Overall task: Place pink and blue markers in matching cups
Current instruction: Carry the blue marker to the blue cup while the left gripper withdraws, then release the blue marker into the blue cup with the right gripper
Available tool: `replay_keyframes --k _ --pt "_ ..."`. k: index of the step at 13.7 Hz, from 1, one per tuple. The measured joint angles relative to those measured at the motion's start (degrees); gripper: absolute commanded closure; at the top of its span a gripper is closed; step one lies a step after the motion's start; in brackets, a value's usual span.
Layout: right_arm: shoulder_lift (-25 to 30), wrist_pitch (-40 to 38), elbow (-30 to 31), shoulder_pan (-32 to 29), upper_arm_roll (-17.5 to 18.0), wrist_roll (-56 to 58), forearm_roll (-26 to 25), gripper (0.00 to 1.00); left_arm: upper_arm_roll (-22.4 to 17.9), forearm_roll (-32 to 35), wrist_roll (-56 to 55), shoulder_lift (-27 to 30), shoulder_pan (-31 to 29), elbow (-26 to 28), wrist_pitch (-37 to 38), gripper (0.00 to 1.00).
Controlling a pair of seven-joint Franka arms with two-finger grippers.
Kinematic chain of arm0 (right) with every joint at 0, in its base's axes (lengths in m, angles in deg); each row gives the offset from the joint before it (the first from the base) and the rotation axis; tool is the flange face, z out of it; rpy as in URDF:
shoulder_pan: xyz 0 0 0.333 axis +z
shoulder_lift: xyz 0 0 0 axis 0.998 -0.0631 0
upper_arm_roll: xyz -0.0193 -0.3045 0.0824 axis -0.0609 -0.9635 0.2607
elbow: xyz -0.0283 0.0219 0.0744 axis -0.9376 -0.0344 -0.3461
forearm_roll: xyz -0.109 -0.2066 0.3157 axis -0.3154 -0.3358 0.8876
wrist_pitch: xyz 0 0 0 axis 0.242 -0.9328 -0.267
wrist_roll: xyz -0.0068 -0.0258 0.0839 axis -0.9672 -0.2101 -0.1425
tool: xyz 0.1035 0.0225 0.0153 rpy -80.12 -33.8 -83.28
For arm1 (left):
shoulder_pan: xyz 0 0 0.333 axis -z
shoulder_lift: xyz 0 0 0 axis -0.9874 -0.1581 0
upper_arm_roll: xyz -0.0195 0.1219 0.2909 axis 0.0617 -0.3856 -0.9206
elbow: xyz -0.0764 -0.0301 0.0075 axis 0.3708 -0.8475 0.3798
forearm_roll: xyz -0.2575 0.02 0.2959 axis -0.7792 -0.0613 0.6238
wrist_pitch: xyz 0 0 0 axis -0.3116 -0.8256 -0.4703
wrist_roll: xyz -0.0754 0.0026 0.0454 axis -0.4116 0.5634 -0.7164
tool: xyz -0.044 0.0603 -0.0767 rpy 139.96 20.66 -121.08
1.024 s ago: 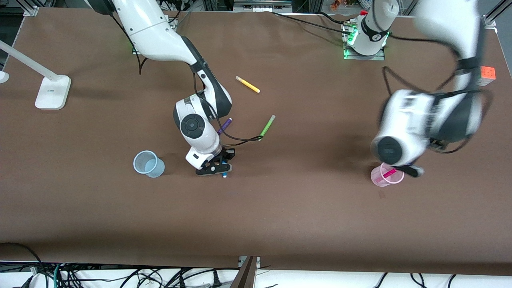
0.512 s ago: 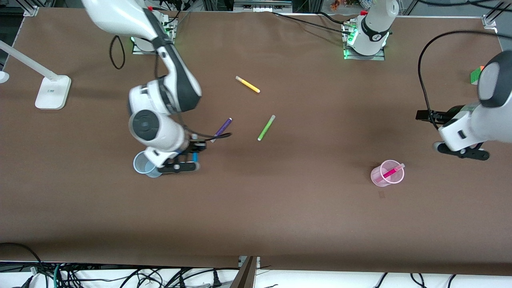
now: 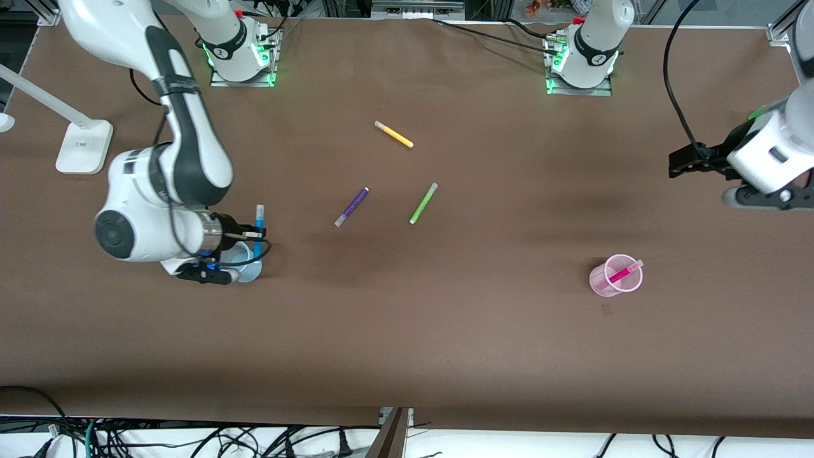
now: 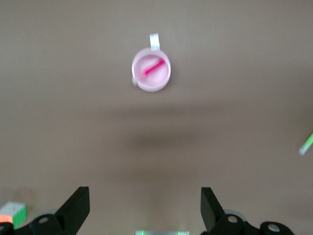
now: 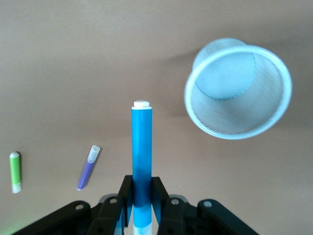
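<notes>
The blue marker will sit inside the pale blue cup (image 3: pixel 238 263) (image 5: pixel 236 92) and lean on the cup's rim after my right gripper lets it go.
My right gripper (image 3: pixel 253 235) is shut on the blue marker (image 3: pixel 258 224) and holds it in the air beside and partly over the pale blue cup (image 3: pixel 249 271). In the right wrist view the blue marker (image 5: pixel 141 147) stands between the fingers of my right gripper (image 5: pixel 142 191), with the blue cup (image 5: pixel 238 88) just to one side of its white tip. The pink marker (image 3: pixel 620 275) leans inside the pale pink cup (image 3: pixel 601 281). My left gripper (image 3: pixel 685 161) is open and empty, up in the air toward the left arm's end of the table, away from the pink cup (image 4: pixel 137 79).
A yellow marker (image 3: pixel 394 134), a purple marker (image 3: pixel 351 207) and a green marker (image 3: pixel 423 203) lie mid-table. A white lamp base (image 3: pixel 82 146) stands at the right arm's end. A colour cube (image 4: pixel 12 214) shows in the left wrist view.
My right gripper has carried the blue marker toward the right arm's end, to the blue cup. My left gripper has drawn away from the pink cup, leaving the pink marker in it.
</notes>
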Motion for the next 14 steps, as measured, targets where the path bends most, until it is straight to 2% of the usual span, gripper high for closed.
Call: replay_keyframes --k 3,6,8,11,12,13,14 --pt "-0.7 -2.9 -0.1 -4.3 0.0 0.0 6.8 1.00 -2.3 0.0 0.0 5.3 2.0 4.8 -5.2 0.00" --pt "-2.7 -6.1 -0.6 -9.1 0.0 0.2 12.8 1.00 -2.9 0.0 0.0 7.7 2.0 9.1 -8.0 0.00" --pt "-4.6 -7.6 -0.8 -11.9 0.0 0.4 16.2 1.00 -2.9 0.0 0.0 8.0 2.0 9.8 -8.1 0.00" --pt "-6.5 -8.3 -1.0 -13.6 0.1 0.6 17.9 1.00 -2.5 0.0 0.0 8.0 2.2 9.8 -8.2 0.00" --pt "-6.9 -8.3 -1.1 -13.6 0.1 0.6 18.0 0.95 -2.4 0.0 0.0 8.0 2.2 9.8 -8.2 0.00" --pt "-7.0 -8.3 -1.3 -13.7 0.1 0.6 18.1 0.69 -2.3 0.0 0.0 8.0 2.2 9.8 -8.2 0.00" --pt "-7.1 -8.3 -1.3 -13.7 0.1 0.6 18.1 0.59 -2.2 0.0 0.0 8.0 2.4 9.8 -8.2 0.00"
